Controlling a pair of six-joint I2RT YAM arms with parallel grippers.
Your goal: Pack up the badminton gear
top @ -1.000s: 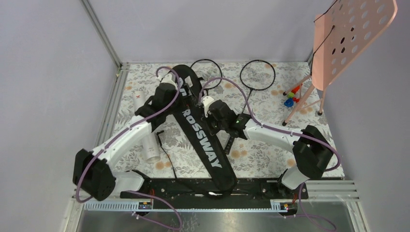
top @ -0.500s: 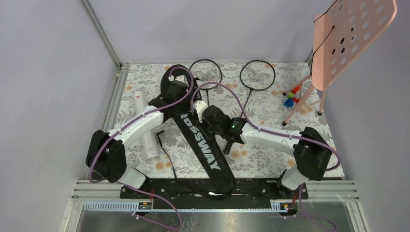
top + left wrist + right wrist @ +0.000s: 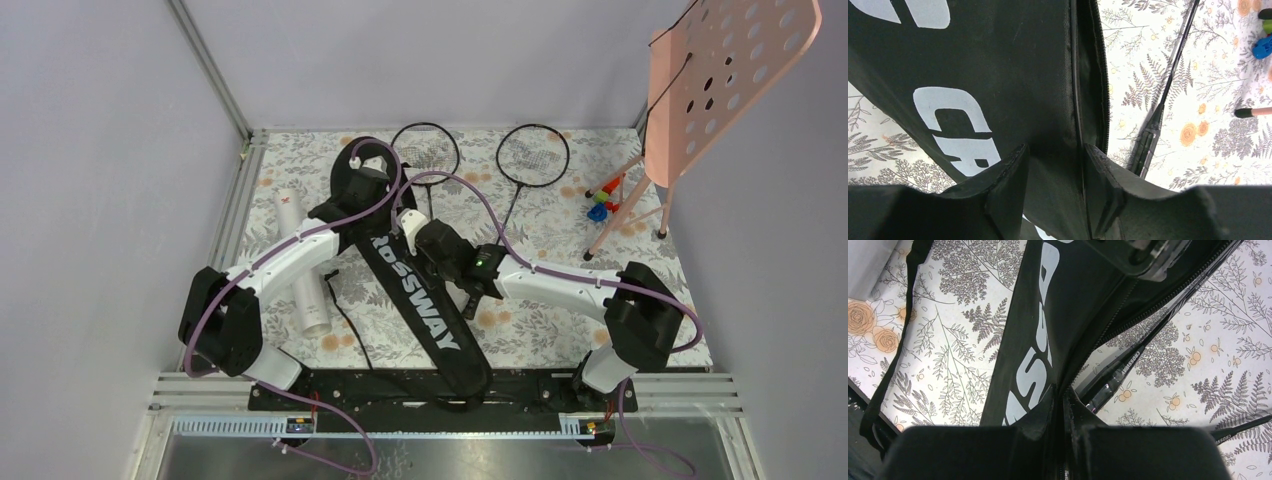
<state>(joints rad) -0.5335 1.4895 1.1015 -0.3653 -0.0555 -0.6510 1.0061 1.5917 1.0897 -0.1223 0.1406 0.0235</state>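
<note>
Both bag zip edges bunch at my right gripper; I should open it and take only the zip edge (image 3: 1154,309) beside the rackets.
The black "CROSSWAY" bag (image 3: 425,300) lies diagonally across the table, its round end at the back. My left gripper (image 3: 365,182) hangs over that round end. In the left wrist view its jaws (image 3: 1053,170) stand partly apart astride the bag's zip seam (image 3: 1075,100), with fabric between the fingers. My right gripper (image 3: 410,228) is shut on the bag's zip edge (image 3: 1108,325), lifting it. Two black rackets (image 3: 425,150) (image 3: 533,155) lie at the back, their handles running toward the bag. One handle (image 3: 1113,380) shows under the raised edge. A white tube (image 3: 300,262) lies left of the bag.
A pink perforated board (image 3: 725,70) on a stand fills the back right corner, with small coloured toys (image 3: 602,200) at its feet. The bag's thin strap (image 3: 345,325) trails over the floral cloth. Metal rails (image 3: 230,230) bound the left side and the near edge.
My left arm lowered its gripper toward the bag and its jaws narrowed over the seam. The right gripper crept slightly left, still pinching the zip edge.
</note>
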